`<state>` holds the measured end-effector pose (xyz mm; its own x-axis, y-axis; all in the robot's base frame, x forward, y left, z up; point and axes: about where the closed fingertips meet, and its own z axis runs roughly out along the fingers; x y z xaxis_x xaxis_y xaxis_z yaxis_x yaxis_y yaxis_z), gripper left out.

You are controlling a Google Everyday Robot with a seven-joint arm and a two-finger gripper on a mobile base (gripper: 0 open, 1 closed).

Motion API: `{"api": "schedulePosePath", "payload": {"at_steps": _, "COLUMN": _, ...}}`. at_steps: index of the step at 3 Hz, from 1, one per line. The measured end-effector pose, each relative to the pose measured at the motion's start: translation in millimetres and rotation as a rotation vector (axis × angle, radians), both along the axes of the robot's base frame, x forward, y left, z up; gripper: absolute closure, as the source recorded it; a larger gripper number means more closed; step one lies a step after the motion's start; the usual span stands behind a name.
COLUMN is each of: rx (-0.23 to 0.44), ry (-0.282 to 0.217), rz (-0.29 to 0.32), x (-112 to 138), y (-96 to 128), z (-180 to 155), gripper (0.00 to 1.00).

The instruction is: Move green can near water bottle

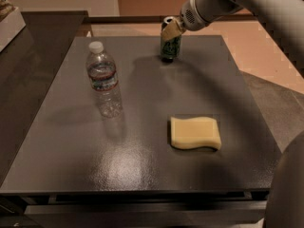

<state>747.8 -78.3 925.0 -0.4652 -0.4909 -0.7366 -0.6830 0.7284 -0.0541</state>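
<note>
Next, my gripper lets go of the green can close beside the water bottle (133, 106), on its side toward the yellow sponge.
The green can (170, 45) stands at the far middle of the dark table (142, 146), its base at or just above the surface. My gripper (172, 28) reaches in from the upper right and is closed around the can's upper part, with a pale finger (169, 30) across its silver top. The water bottle (103, 80) stands upright at the left of the table, well apart from the can, nearer and to its left.
A yellow sponge (195, 133) lies flat at the right centre of the table. My white arm (247, 4) crosses the upper right and part of my body (289, 194) fills the lower right corner. A counter edge (9, 18) is at far left.
</note>
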Motion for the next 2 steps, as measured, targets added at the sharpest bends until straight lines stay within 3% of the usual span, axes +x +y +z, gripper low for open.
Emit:
{"api": "schedulePosePath", "payload": {"at_steps": 1, "rx": 0.035, "ry": -0.008, "rz": 0.13, "x": -43, "y": 17, "z": 9, "gripper": 1.0}}
{"api": "schedulePosePath", "payload": {"at_steps": 2, "rx": 0.042, "ry": -0.021, "rz": 0.307, "x": -90, "y": 43, "z": 17, "gripper": 1.0}}
